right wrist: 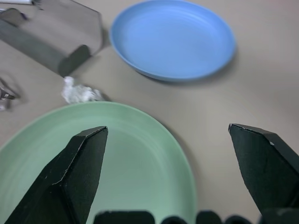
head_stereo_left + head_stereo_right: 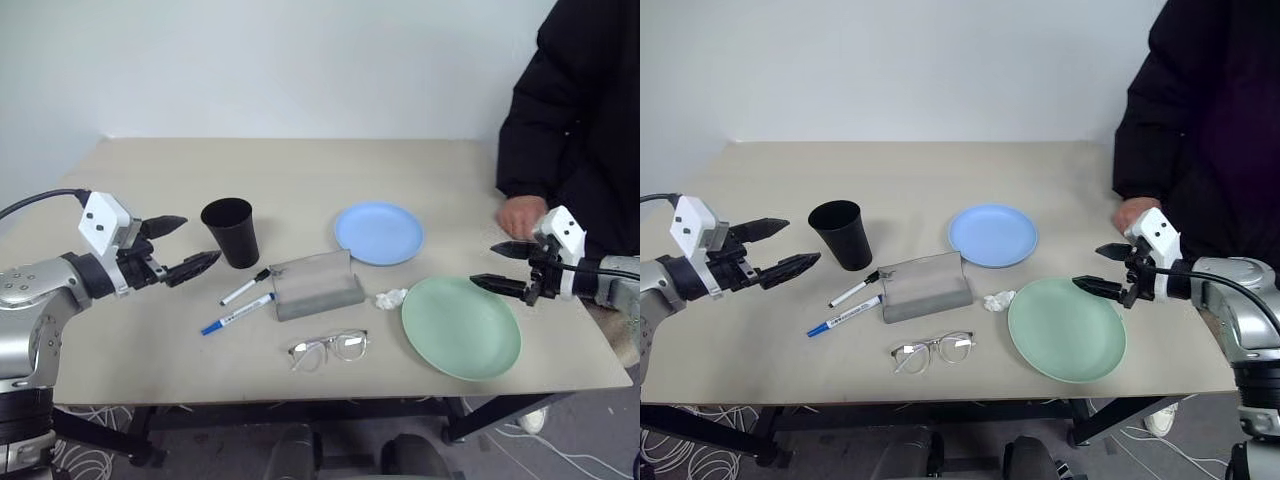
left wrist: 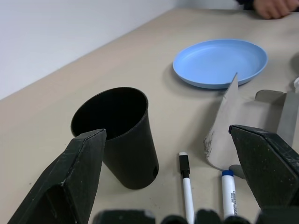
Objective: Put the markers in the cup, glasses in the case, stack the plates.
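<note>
Next, I close my right gripper on the green plate's rim point(image 2: 506, 306) point(image 1: 194, 184), across from the white tissue, because this plate should go onto the light blue plate.
The black cup point(image 2: 231, 232) stands upright left of centre. Two markers lie side by side in front of it, one black-capped point(image 2: 245, 287), one blue-capped point(image 2: 237, 314). Beside them the grey case point(image 2: 315, 283) rests with its lid raised. The glasses point(image 2: 329, 349) lie folded near the front edge. A light blue plate point(image 2: 378, 232) sits behind the case, and a pale green plate point(image 2: 461, 327) lies apart at the right front. My left gripper point(image 2: 195, 243) hovers open just left of the cup. My right gripper point(image 2: 487, 265) is open above the green plate's far right rim, holding nothing.
A crumpled white tissue point(image 2: 390, 298) lies between the case and the green plate. A person in a dark jacket stands at the table's right end, with a hand point(image 2: 521, 215) resting on the table just behind my right gripper.
</note>
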Available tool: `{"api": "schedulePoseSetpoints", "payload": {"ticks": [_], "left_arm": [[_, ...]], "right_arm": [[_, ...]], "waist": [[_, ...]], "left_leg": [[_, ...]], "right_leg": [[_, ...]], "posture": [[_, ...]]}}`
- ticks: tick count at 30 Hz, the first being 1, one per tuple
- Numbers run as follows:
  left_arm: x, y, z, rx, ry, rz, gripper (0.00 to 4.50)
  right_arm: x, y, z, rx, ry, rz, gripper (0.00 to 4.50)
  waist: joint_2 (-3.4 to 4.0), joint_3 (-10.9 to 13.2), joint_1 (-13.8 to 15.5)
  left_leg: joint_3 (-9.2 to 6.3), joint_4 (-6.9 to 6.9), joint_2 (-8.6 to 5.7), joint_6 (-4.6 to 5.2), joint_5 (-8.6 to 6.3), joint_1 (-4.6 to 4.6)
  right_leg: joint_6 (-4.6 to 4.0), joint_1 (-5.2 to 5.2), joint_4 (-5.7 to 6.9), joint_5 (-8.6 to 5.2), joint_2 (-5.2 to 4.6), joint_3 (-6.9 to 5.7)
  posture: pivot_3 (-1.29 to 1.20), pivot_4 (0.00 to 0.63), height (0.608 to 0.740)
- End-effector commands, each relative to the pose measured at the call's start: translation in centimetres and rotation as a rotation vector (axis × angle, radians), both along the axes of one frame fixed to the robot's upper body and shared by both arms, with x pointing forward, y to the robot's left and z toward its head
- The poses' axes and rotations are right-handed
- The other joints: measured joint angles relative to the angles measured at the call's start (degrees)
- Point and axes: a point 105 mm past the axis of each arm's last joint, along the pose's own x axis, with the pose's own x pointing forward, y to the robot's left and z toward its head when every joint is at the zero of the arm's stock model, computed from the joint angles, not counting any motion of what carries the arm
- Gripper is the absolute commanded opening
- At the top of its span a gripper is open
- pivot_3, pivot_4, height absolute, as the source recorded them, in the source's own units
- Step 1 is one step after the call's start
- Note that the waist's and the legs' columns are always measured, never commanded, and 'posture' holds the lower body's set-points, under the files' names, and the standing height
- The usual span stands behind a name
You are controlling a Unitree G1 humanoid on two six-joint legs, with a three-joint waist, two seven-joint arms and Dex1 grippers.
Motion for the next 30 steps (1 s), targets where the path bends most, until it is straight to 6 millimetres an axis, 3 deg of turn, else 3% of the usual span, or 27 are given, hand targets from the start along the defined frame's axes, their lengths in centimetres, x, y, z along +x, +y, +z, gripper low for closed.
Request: {"api": "schedulePoseSetpoints", "payload": {"ticks": [1, 13, 19, 30], "left_arm": [[0.3, -0.2, 1.3, -0.005, -0.058, -0.01, 4.47], [-0.6, 0.5, 1.5, -0.013, -0.078, 0.015, 4.47], [-1.9, 0.3, 1.0, -0.061, -0.077, -0.005, 4.47], [-2.1, -0.2, -0.5, -0.086, -0.086, -0.029, 4.47]], "right_arm": [[-0.1, 0.0, 2.0, -0.002, -0.068, 0.002, 4.5], [-0.1, -0.6, 0.8, 0.005, 0.007, -0.043, 4.5], [0.0, -1.0, 0.1, 0.005, 0.056, -0.067, 4.5], [0.6, -2.8, -0.7, 0.003, 0.098, -0.126, 4.5]], "waist": [[0.0, 0.0, 0.0], [0.0, 0.0, -0.02], [0.01, -0.01, -0.01], [0.05, -0.03, 0.0]], "left_leg": [[0.0, 0.01, 0.02, 0.0, 0.0, 0.0], [0.05, 0.02, 0.08, 0.0, 0.0, -0.01], [0.06, 0.03, 0.1, 0.0, 0.0, -0.05], [0.08, 0.07, 0.12, 0.0, 0.0, -0.05]], "right_leg": [[-0.01, 0.0, 0.0, 0.02, 0.0, -0.04], [-0.03, -0.04, -0.01, 0.04, -0.02, -0.09], [-0.04, -0.09, 0.0, 0.05, -0.03, -0.09], [-0.08, -0.08, 0.0, 0.14, -0.03, -0.19]], "posture": [[0.0, 0.0, 0.712], [0.0, 0.0, 0.712], [0.0, 0.0, 0.712], [0.0, 0.0, 0.712]]}}
